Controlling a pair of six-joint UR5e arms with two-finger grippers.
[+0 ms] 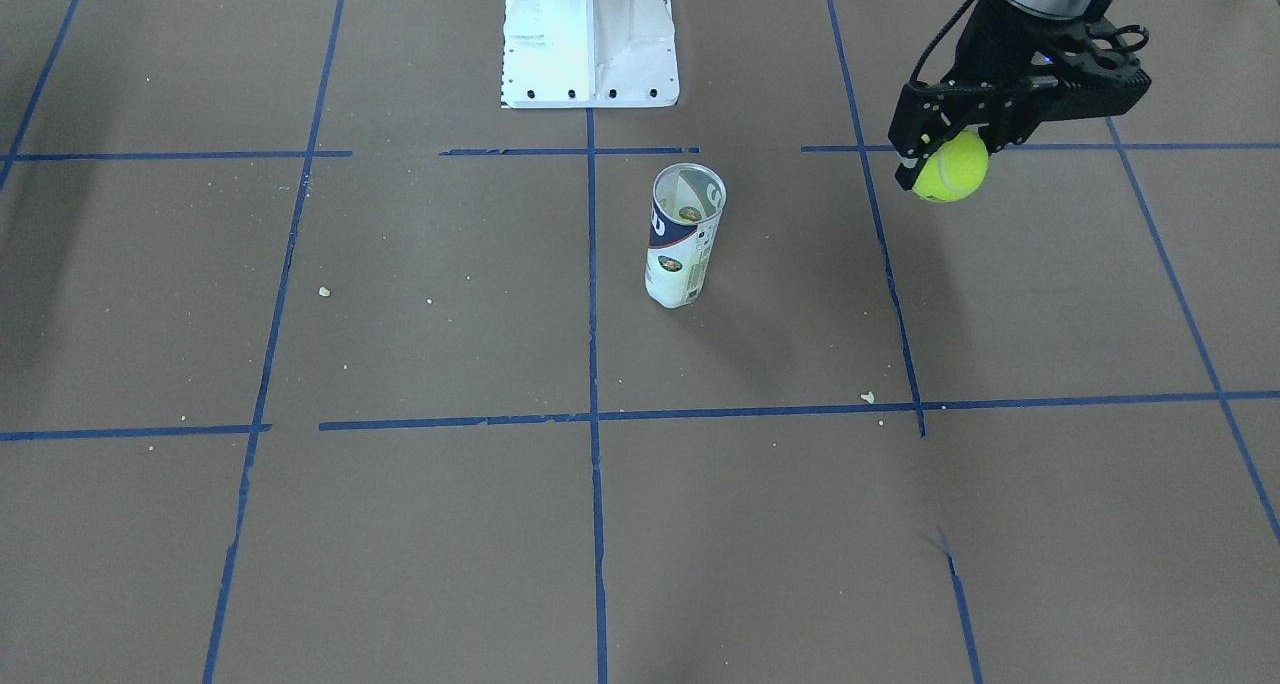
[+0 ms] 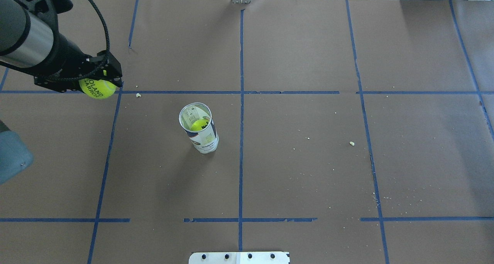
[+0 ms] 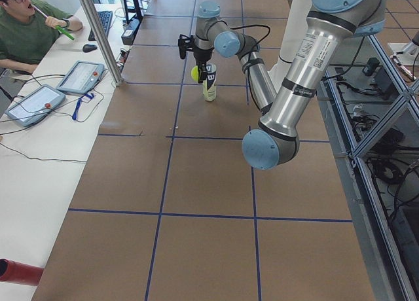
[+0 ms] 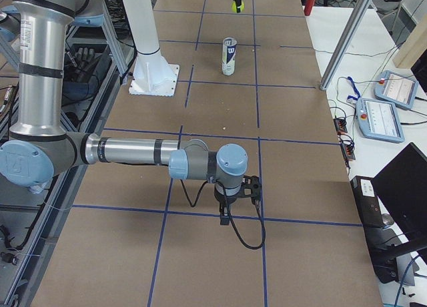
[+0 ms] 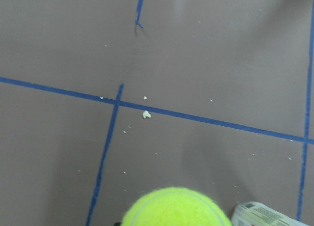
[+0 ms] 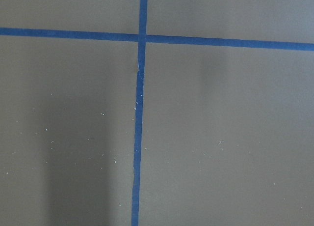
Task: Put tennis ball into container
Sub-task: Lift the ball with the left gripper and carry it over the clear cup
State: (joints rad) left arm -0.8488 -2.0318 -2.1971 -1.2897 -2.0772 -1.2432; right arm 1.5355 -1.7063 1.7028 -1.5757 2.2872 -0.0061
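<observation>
Next, I should carry the tennis ball over and release it from my left gripper just above the opening of the upright container (image 1: 690,200).
My left gripper (image 1: 938,162) is shut on the tennis ball (image 1: 952,170), a fuzzy yellow-green ball with dark lettering, and holds it above the brown table. In the overhead view the ball (image 2: 97,88) hangs left of and slightly beyond the container (image 2: 201,132). The container (image 1: 685,236) is a slim can with a white and navy label, standing upright with its mouth open. Another yellow-green ball (image 2: 198,125) lies inside it. The left wrist view shows the held ball (image 5: 176,209) at the bottom and the can's edge (image 5: 265,216) at lower right. My right gripper (image 4: 231,212) points down over the table far from the can; it is open.
The white robot pedestal (image 1: 588,36) stands behind the can. Blue tape lines grid the brown table, with small crumbs (image 2: 351,143) scattered on it. A metal pole (image 3: 98,33), tablets (image 3: 80,76) and a seated operator (image 3: 26,33) are at the far side.
</observation>
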